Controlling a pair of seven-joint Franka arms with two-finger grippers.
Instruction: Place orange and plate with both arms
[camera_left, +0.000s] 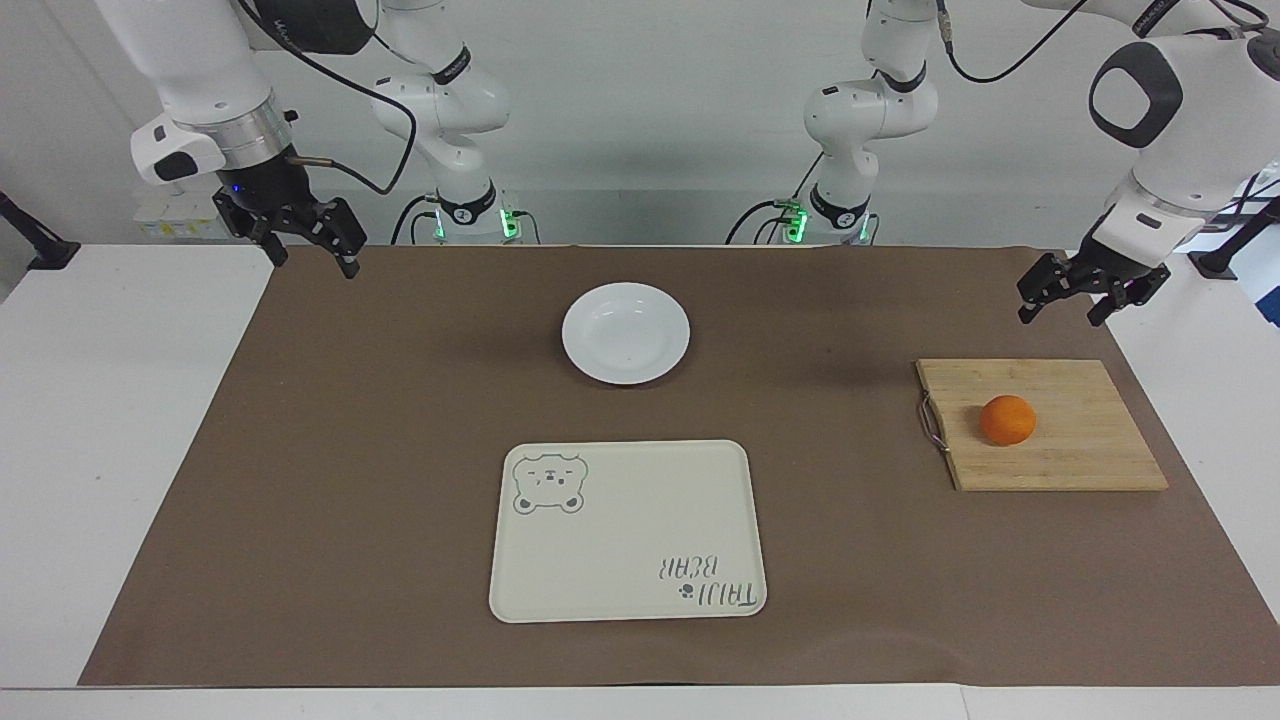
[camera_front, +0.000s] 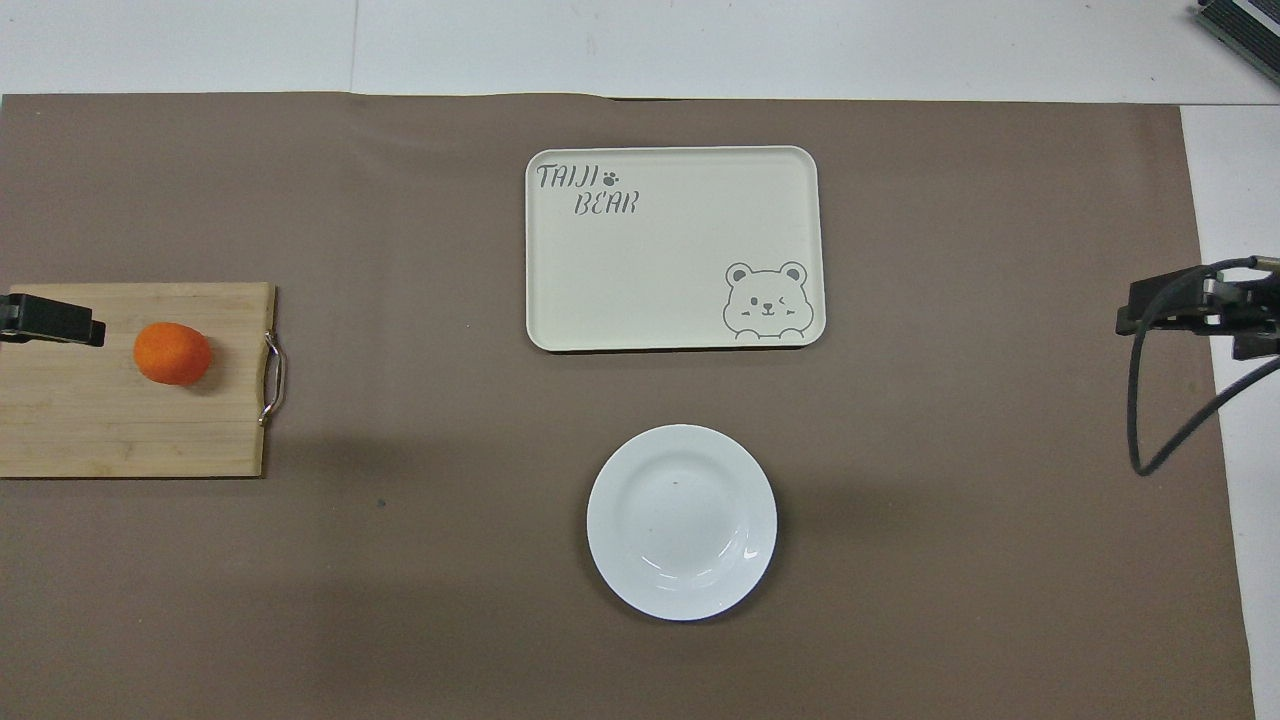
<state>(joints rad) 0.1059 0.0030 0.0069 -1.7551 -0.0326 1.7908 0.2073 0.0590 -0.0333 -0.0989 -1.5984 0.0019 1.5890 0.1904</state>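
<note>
The orange is on the wooden cutting board. My left gripper will go there next and close around the orange's middle (camera_front: 173, 350).
The orange (camera_left: 1007, 419) lies on a wooden cutting board (camera_left: 1080, 460) at the left arm's end of the table; the overhead view also shows the orange (camera_front: 173, 352). The white plate (camera_left: 626, 332) sits on the brown mat at the table's middle, near the robots, and is empty; it also shows in the overhead view (camera_front: 682, 521). My left gripper (camera_left: 1060, 317) is open and empty, raised in the air over the board's outer part, apart from the orange. My right gripper (camera_left: 315, 265) is open and empty, raised over the middle of the mat's edge at the right arm's end, where the right arm waits.
A cream rectangular tray (camera_left: 628, 530) with a bear drawing lies farther from the robots than the plate, and is empty. The cutting board (camera_front: 100, 430) has a metal handle on its side toward the table's middle. A black cable (camera_front: 1140, 400) hangs at the right gripper.
</note>
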